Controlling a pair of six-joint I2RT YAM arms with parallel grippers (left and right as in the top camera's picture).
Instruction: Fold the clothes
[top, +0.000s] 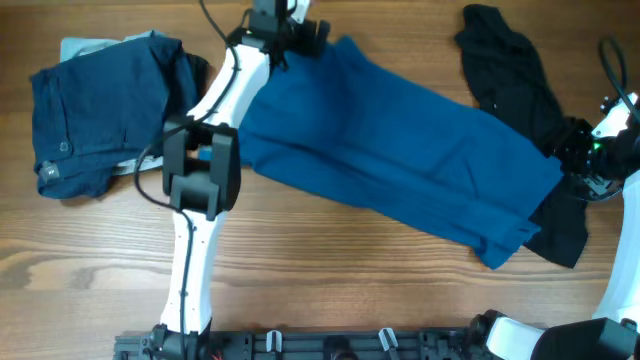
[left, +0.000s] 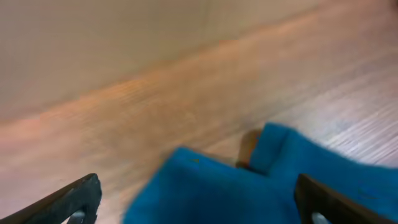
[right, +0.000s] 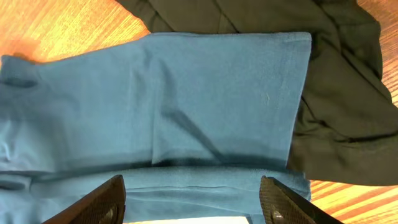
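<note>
The blue garment's far corner (top: 558, 168) (right: 306, 38), at the end that lies over the black garment, will be gripped by my right gripper.
A blue garment (top: 400, 150) lies spread diagonally across the wooden table. My left gripper (top: 300, 38) is open at its far left corner; in the left wrist view the blue cloth (left: 249, 186) lies between the open fingers (left: 199, 208). My right gripper (top: 580, 160) is open over the garment's right end, where it overlaps a black garment (top: 525, 85). The right wrist view shows the blue cloth (right: 186, 106) and the black cloth (right: 342, 112) ahead of the open fingers (right: 193, 205).
A pile of dark navy clothes (top: 95, 110) sits at the far left on the table (top: 330, 280), with a light grey piece under it. The left arm (top: 205, 170) reaches from the front edge across the table's left half.
</note>
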